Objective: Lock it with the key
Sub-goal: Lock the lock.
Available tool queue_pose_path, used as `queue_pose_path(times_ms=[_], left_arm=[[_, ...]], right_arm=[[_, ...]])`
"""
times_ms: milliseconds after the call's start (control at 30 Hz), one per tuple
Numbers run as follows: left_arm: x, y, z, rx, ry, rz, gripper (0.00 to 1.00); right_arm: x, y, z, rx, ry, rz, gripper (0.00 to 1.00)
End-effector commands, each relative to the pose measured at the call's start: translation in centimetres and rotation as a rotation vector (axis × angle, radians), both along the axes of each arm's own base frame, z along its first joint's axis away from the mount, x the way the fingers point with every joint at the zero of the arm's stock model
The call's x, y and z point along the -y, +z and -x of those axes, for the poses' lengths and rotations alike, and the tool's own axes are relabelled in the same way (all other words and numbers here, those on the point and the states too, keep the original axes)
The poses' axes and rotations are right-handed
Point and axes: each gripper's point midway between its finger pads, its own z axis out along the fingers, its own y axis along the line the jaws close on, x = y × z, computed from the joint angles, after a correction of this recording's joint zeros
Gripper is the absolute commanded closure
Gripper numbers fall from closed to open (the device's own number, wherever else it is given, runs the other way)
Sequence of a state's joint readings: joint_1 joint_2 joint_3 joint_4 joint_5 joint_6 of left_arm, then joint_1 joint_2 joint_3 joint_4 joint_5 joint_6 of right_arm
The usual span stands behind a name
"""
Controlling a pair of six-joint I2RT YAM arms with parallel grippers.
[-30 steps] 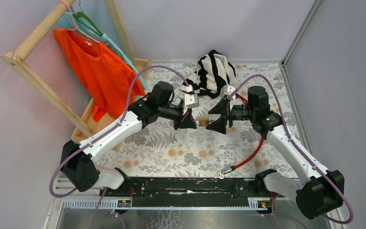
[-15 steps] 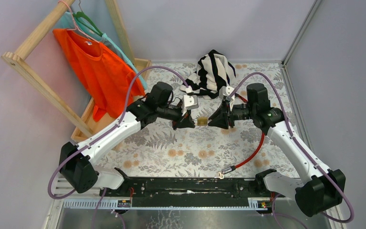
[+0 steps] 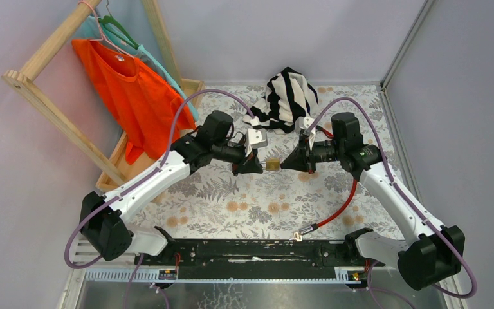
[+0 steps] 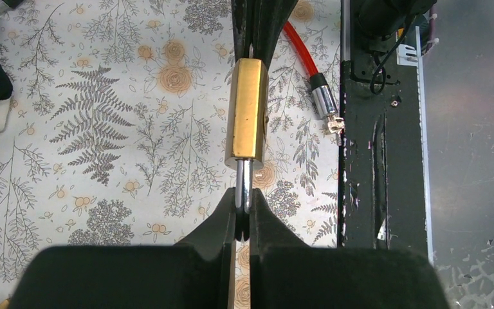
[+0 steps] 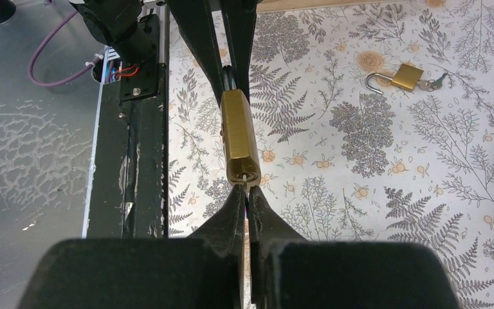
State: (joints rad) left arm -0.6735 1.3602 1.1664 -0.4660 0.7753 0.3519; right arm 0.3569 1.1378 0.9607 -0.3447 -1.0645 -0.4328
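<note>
The robot's left gripper should set the brass padlock down on the printed fern (image 3: 231, 187) next to the orange flowers.
A brass padlock (image 3: 273, 164) hangs in the air between my two grippers, above the floral table. My left gripper (image 4: 244, 209) is shut on its silver shackle (image 4: 246, 183), with the brass body (image 4: 246, 109) pointing away from it. From the other side, my right gripper (image 5: 247, 193) is shut at the keyhole end of the padlock (image 5: 238, 138). Only a thin sliver of the key (image 5: 244, 179) shows in the keyhole; the rest is hidden between the fingers. Seen from above, the left gripper (image 3: 262, 166) and right gripper (image 3: 285, 165) face each other.
A second brass padlock (image 5: 405, 77) lies on the table with its shackle open and a key in it. A red cable (image 3: 334, 212) with a metal end runs under the right arm. A striped cloth (image 3: 289, 93) lies at the back. An orange shirt (image 3: 132, 90) hangs on a wooden rack (image 3: 51, 109) at left.
My right gripper has moved in toward the padlock and gone from wide open to shut at the keyhole end. The left gripper has kept its hold on the shackle.
</note>
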Motion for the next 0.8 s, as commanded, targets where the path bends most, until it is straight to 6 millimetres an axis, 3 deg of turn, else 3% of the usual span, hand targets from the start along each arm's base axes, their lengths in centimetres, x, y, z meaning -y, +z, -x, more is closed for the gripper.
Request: queue_pose_path(times_ms=[0,300,500,667,767], left_arm=[[0.2,1.7,-0.9,0.074,0.005,0.041,1.0],[-2.0,1.7,-1.2,0.096,0.027,0.015,1.0],[-4.5,0.1,-1.1,0.1,0.048,-0.045,1.0],[-7.3,-2.4,-1.4,0.104,0.123,-0.171,1.0],[-9.5,-3.7,-2.9,0.142,0.248,-0.27,1.0]], right_arm=[[0.1,1.9,-0.5,0.108,-0.016,-0.027,1.0],[1.6,0.9,-0.9,0.174,-0.071,0.077,1.0],[2.3,0.1,-0.7,0.17,-0.086,0.115,1.0],[1.6,-1.8,-1.1,0.125,-0.098,0.139,1.0],[-0.6,-4.5,-0.7,0.106,-0.06,0.191,1.0]])
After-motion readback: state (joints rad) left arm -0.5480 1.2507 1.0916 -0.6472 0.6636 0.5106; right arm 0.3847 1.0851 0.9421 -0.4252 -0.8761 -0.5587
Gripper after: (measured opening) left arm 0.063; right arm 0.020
